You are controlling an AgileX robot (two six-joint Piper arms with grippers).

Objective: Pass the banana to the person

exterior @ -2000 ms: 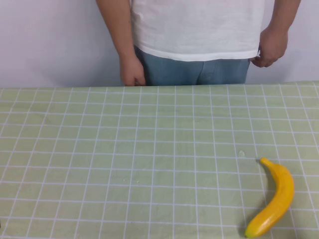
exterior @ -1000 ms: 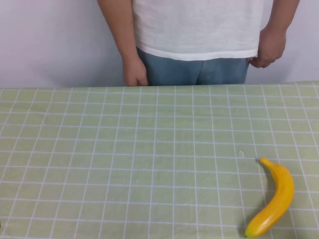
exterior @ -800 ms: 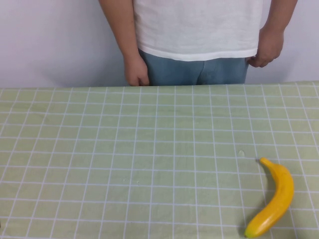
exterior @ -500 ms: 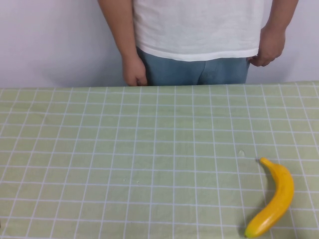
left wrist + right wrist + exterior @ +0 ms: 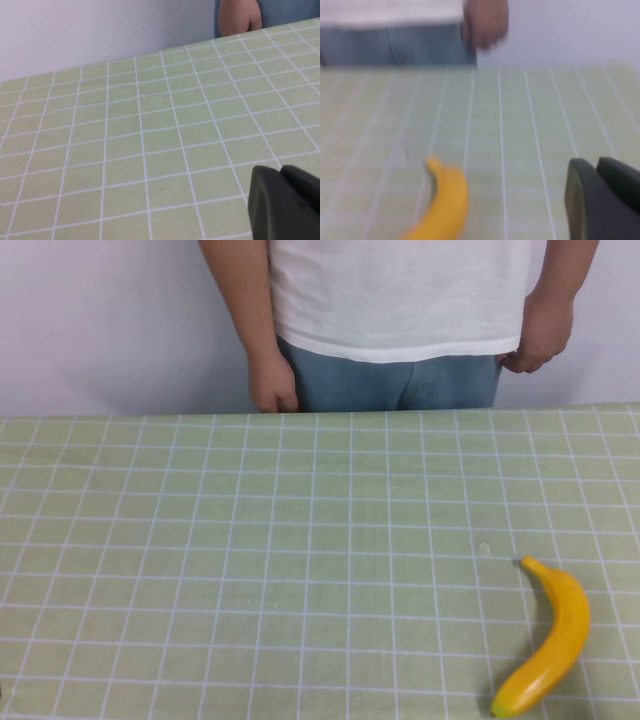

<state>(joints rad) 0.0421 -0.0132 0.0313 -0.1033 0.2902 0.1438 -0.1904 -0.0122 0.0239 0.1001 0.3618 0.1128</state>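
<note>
The robot's right gripper will next go to the middle of the banana's curved body [image 5: 566, 641] [image 5: 446, 216] and close there, leaving the stem and the other end free.
The banana [image 5: 551, 641] is glossy yellow-orange and lies on the green checked tablecloth at the front right, its thin stem pointing away from me. It also shows in the right wrist view [image 5: 445, 202]. The person [image 5: 400, 300], in a white T-shirt and blue jeans, stands behind the table's far edge with both hands down at the hips. My right gripper [image 5: 596, 162] is shut and empty, hovering near the banana without touching it. My left gripper [image 5: 280, 170] is shut and empty over bare cloth at the left. Neither gripper shows in the high view.
The tablecloth [image 5: 250, 560] covers the whole table up to the far edge. The person's hand [image 5: 239, 17] hangs just beyond that edge in the left wrist view. A plain white wall [image 5: 110, 320] stands behind.
The person's arms and hands have shifted slightly at the hips. The banana has not moved.
</note>
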